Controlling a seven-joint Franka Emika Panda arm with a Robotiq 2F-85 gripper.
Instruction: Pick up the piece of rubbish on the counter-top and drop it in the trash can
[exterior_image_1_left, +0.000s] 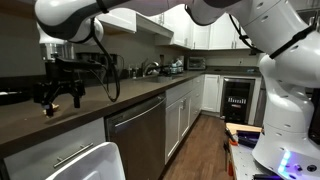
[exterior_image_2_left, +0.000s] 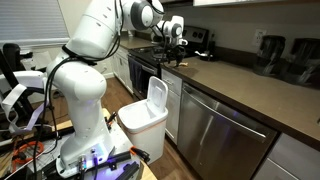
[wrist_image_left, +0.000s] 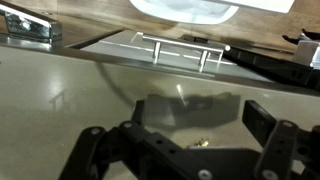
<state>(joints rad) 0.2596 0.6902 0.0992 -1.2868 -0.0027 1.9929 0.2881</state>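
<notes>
Next, my gripper will move outward to the tan piece of rubbish (exterior_image_1_left: 48, 111) (wrist_image_left: 200, 143) on the counter-top, above the drawer handle, and close there.
The piece of rubbish (wrist_image_left: 200, 143) is a tiny tan-yellowish scrap lying on the dark counter-top (wrist_image_left: 60, 100), seen in the wrist view between the fingers. My gripper (wrist_image_left: 198, 118) is open and empty, a little above the counter-top, with the scrap below it and a finger on each side. In both exterior views the gripper (exterior_image_1_left: 58, 92) (exterior_image_2_left: 172, 52) points down over the counter-top (exterior_image_1_left: 130, 92) (exterior_image_2_left: 240, 85). The white trash can (exterior_image_2_left: 145, 115) stands on the floor in front of the cabinets, also in an exterior view (exterior_image_1_left: 95, 163) and at the top of the wrist view (wrist_image_left: 185, 12).
A steel dishwasher (exterior_image_2_left: 220, 135) (exterior_image_1_left: 138, 135) sits under the counter beside the trash can. A sink with a faucet (exterior_image_1_left: 150, 68) and appliances (exterior_image_2_left: 285, 55) stand further along the counter. A drawer handle (wrist_image_left: 180, 50) shows below the counter edge.
</notes>
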